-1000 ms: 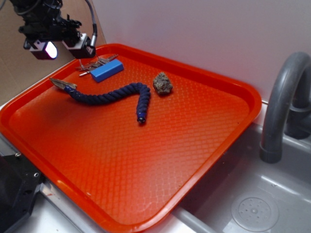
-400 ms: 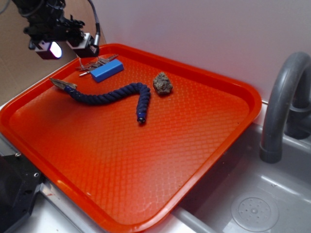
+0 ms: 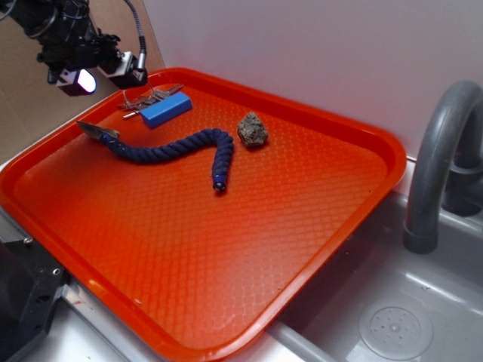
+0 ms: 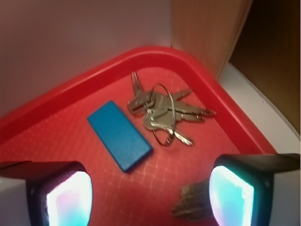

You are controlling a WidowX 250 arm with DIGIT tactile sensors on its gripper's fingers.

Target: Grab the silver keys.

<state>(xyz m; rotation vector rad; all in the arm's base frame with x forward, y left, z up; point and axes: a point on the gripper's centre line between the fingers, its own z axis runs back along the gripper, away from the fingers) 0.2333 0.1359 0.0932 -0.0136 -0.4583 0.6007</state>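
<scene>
The heads of the silver keys (image 3: 149, 100) (image 4: 157, 114) gather at the wire ring beside the blue block. Next, my gripper closes on them there.
The silver keys (image 4: 162, 110) lie as a small bunch on a wire ring in the far left corner of the red tray (image 3: 317, 226), beside a blue rectangular block (image 4: 119, 135). In the exterior view the silver keys (image 3: 143, 100) and the blue block (image 3: 167, 110) sit just below and right of my gripper (image 3: 96, 75). The gripper hovers above the tray's corner, open, with nothing between its glowing fingertips (image 4: 70, 200). In the wrist view the keys lie ahead of the gripper (image 4: 150, 195), apart from it.
A dark blue twisted rope (image 3: 173, 151) with a metal clip (image 3: 96, 131) curves across the tray. A brown-grey rock (image 3: 253, 130) sits right of the block. A grey faucet (image 3: 438, 166) and sink (image 3: 392, 324) stand to the right. A wall rises behind the tray.
My gripper has sunk slightly and drifted left and back from the keys. The keys, block, rope and rock have not moved.
</scene>
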